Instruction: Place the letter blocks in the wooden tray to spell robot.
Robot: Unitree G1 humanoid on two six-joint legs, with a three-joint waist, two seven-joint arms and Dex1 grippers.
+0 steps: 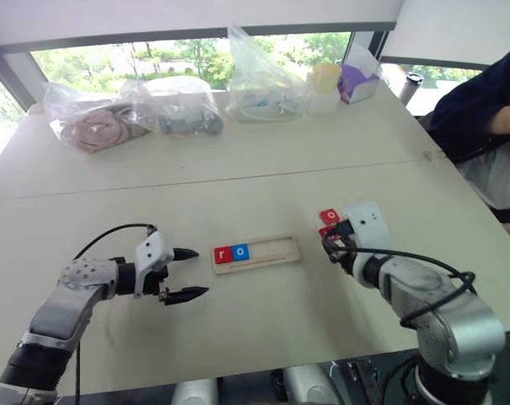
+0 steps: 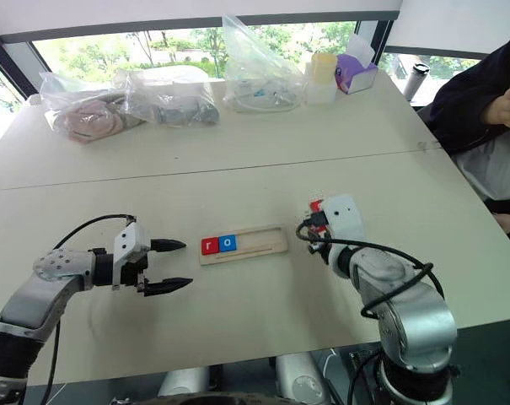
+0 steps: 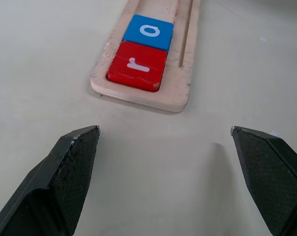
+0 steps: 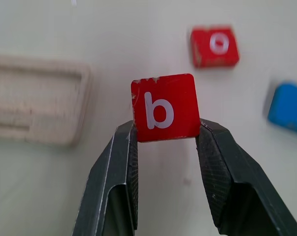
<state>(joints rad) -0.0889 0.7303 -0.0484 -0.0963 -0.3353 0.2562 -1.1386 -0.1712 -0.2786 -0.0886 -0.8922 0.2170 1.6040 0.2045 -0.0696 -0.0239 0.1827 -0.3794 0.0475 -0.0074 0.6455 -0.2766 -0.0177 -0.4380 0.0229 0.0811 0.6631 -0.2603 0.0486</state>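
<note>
I need to put down the red "b" block and regrip its other sides (image 4: 163, 79) with my right gripper, as a finger covers its side that must meet the blue "o" block.
The wooden tray (image 1: 256, 253) lies in the middle of the table, holding a red "r" block (image 3: 137, 66) and a blue "o" block (image 3: 149, 31) at its left end. My left gripper (image 1: 190, 273) is open just left of the tray, nothing between its fingers. My right gripper (image 4: 166, 132) is shut on a red "b" block (image 4: 164, 107), lifted off the table to the right of the tray. A red "o" block (image 4: 214, 46) and a blue block (image 4: 288, 108) lie loose on the table beyond it.
Clear plastic bags (image 1: 128, 114) with soft items, a yellow-lidded cup (image 1: 324, 87) and a purple box (image 1: 358, 82) stand along the table's far side. A person in a dark sleeve (image 1: 478, 97) sits at the far right.
</note>
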